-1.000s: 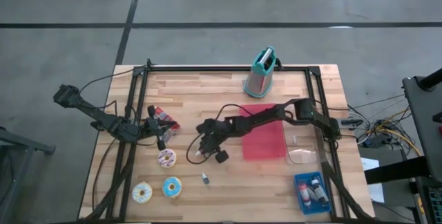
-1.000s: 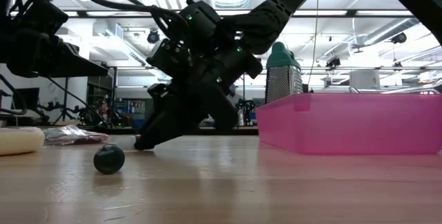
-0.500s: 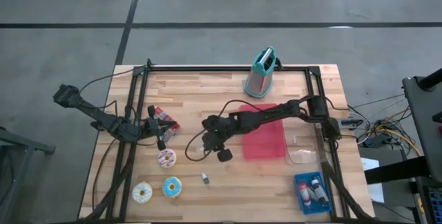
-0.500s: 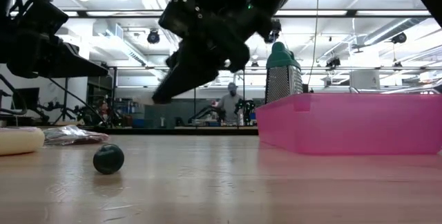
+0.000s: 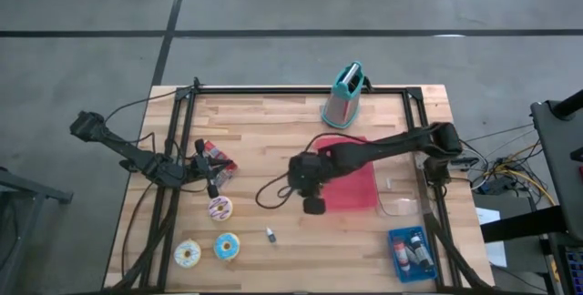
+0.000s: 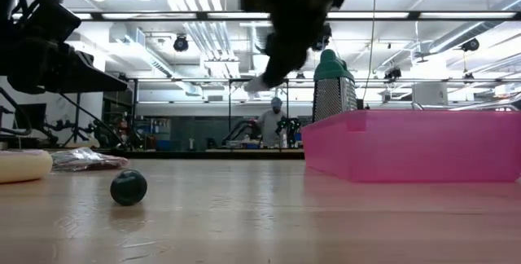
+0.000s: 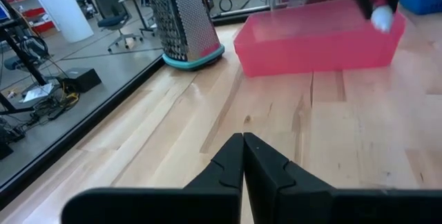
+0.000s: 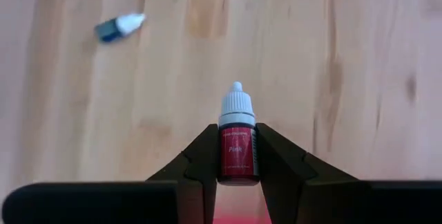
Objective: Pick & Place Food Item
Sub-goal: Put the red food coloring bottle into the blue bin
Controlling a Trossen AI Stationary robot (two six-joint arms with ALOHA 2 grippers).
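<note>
The robot's right gripper will release the small dropper bottle between the red and dark bottles in the blue box (image 5: pixel 411 256).
My right gripper (image 5: pixel 295 184) hangs high above the table's middle, just left of the pink tray (image 5: pixel 351 186), and is shut on a small dropper bottle (image 8: pixel 238 151) with a pink label and a white cap. The cap's white tip also shows in the low view (image 6: pixel 257 84) and in the left wrist view (image 7: pixel 381 19). My left gripper (image 5: pixel 212 178) waits shut and empty (image 7: pixel 243 141) at the table's left, beside a red packet (image 5: pixel 219 160). A second small blue bottle (image 8: pixel 119 25) lies on its side on the wood (image 5: pixel 271 234). My right gripper pinches the bottle's labelled body (image 8: pixel 238 163) between its two fingers (image 8: pixel 202 156). The bottle lies along the fingers, and its white cap (image 8: pixel 237 106) sticks out past the fingertips. The fingers slant downward. The bottle is lifted clear of the table.
Three donuts (image 5: pixel 219 208) (image 5: pixel 188 254) (image 5: pixel 227 246) lie at the near left. A metal grater (image 5: pixel 342 95) stands at the far edge. A blue box (image 5: pixel 412 251) and a clear lid (image 5: pixel 401 206) lie at the near right. Bare wood lies below the right gripper.
My right gripper has risen from the table top with the dropper bottle and gone toward the table's right edge, toward the pink tray. The bottle is now lifted clear. The blue bottle on the table has stayed in place.
</note>
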